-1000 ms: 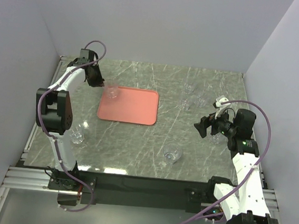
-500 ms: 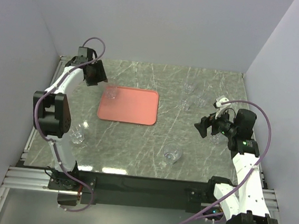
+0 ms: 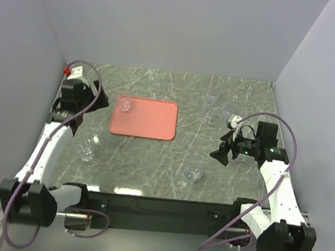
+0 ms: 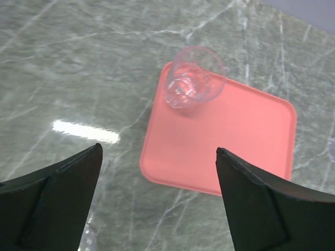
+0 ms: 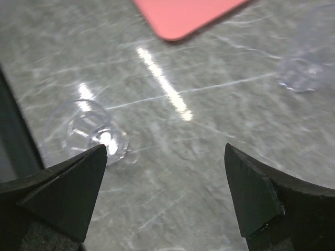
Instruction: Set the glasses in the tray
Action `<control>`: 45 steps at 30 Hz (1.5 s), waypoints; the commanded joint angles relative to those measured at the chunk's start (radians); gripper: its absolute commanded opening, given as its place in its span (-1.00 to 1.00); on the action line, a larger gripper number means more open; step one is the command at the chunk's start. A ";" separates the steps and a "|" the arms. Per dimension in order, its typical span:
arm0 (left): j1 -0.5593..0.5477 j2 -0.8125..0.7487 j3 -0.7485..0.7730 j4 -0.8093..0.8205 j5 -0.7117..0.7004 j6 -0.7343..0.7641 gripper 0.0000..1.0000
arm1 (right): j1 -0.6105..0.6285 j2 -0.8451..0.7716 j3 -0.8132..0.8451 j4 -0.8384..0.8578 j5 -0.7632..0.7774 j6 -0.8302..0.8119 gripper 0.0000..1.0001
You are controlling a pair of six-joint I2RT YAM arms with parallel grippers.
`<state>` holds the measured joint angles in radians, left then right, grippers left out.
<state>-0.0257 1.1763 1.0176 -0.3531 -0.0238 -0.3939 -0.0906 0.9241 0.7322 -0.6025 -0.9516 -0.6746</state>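
Note:
The front glass near the black rail is next for my right gripper, which should go there and close on that glass's rim (image 3: 202, 164) (image 5: 109, 125), on the side facing my right gripper.
The salmon-pink tray (image 3: 147, 120) lies left of the table's middle. One clear glass (image 3: 124, 103) stands upright in its far left corner, and the left wrist view shows this glass (image 4: 193, 78) on the tray (image 4: 235, 136). My left gripper (image 3: 100, 100) is open and empty, just left of the tray and apart from the glass. Other glasses stand on the marble: one near the front (image 3: 193, 173), one at the left (image 3: 86, 149), several at the far right (image 3: 219, 114). My right gripper (image 3: 220, 147) is open and empty, right of the front glass (image 5: 89, 130).
Grey walls close in the table on the left, back and right. A black rail runs along the near edge (image 3: 160, 205). Another glass (image 5: 309, 63) shows at the upper right of the right wrist view. Purple cables loop off both arms.
My left gripper opened, let go of the glass in the tray's far left corner and drew back to the left. My right gripper shifted slightly left and nearer.

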 commanded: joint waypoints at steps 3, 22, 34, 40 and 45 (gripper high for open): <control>0.006 -0.193 -0.158 0.129 -0.131 0.041 0.96 | 0.155 0.079 0.105 -0.226 -0.010 -0.198 0.96; -0.011 -0.380 -0.271 0.141 -0.202 0.033 0.99 | 0.528 0.193 0.082 -0.112 0.392 -0.037 0.75; -0.011 -0.385 -0.271 0.144 -0.200 0.027 0.99 | 0.598 0.269 0.085 -0.030 0.530 0.063 0.43; -0.011 -0.386 -0.272 0.144 -0.196 0.027 0.98 | 0.623 0.292 0.075 -0.011 0.565 0.079 -0.04; -0.011 -0.388 -0.274 0.146 -0.192 0.027 0.98 | 0.635 0.329 0.093 -0.026 0.568 0.083 -0.43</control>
<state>-0.0338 0.8085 0.7456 -0.2478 -0.2085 -0.3614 0.5339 1.2373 0.7940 -0.6422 -0.4038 -0.6014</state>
